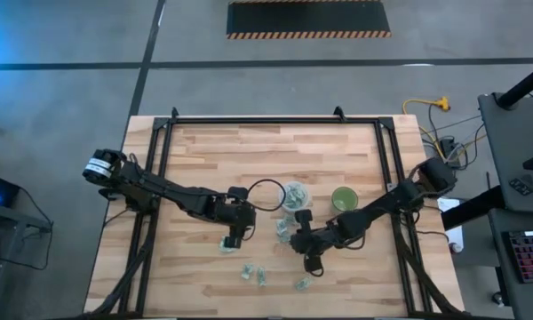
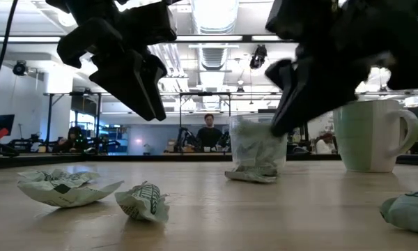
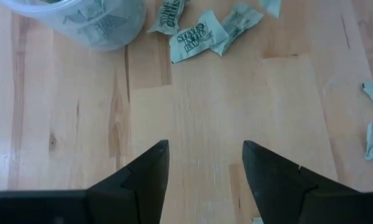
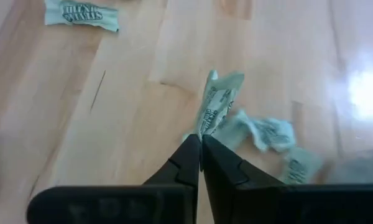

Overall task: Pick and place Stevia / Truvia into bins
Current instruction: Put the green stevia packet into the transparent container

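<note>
The robot's right gripper will release its sachet on top of the sachets inside the clear cup (image 1: 294, 194).
Several crumpled pale green Stevia sachets lie flat on the wooden table: one (image 1: 226, 244) beside my left gripper, two (image 1: 254, 274) nearer the near edge, one (image 1: 302, 284), and some (image 1: 284, 229) by the clear cup (image 1: 295, 196). The clear cup stands upright with sachets inside. To its right stands the green cup (image 1: 344, 199). My left gripper (image 3: 205, 146) is open over bare wood, left of the clear cup. My right gripper (image 4: 201, 140) is shut on a sachet (image 4: 216, 102), on the near side of the cups. My right gripper pinches one sachet by its near end (image 4: 205, 132) between the two fingertips. The fingers slant down from above. The rest of the sachet sticks out beyond the tips, over other sachets (image 4: 267, 134). Whether it is clear of the table, I cannot tell.
A black cable loops from my left arm, left of the clear cup. A black frame (image 1: 275, 120) runs along the table's far and side edges. Bare wood lies across the far half. People show in the room beyond the table (image 2: 209, 129).
</note>
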Tool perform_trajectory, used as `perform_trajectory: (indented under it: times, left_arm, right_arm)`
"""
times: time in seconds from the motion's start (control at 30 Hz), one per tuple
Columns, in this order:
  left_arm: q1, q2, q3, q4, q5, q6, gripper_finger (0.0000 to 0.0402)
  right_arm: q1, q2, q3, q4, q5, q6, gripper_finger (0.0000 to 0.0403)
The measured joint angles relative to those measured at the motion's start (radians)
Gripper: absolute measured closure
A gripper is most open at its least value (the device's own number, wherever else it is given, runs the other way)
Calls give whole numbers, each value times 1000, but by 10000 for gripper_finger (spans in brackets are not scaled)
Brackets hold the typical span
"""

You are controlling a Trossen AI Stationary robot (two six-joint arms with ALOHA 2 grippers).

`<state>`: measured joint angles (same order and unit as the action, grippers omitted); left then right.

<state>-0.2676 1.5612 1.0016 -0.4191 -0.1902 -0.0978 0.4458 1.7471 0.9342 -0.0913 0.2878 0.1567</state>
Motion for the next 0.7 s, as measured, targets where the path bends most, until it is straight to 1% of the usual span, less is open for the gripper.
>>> perform_trajectory:
  times: [0.1, 0.17, 0.33, 0.4, 0.53, 0.7]
  left_arm:
    - [0, 0, -3, 1, -1, 0, 214]
    - [0, 0, -6, 1, -2, 0, 214]
    - [0, 0, -12, 11, -2, 1, 214]
    - [0, 0, -13, 11, -2, 1, 214]
    - [0, 0, -13, 16, -2, 1, 214]
    - [0, 0, -13, 17, -2, 1, 214]
  right_arm:
    - [0, -51, 13, -71, 24, 1, 394]
    - [0, -84, 16, -124, 94, 5, 394]
    - [-16, -157, 23, -216, 323, 7, 394]
    - [-37, -181, 23, -224, 369, 8, 394]
    - [-102, -208, 23, -238, 374, 19, 394]
    - [-190, -205, 22, -309, 345, 97, 394]
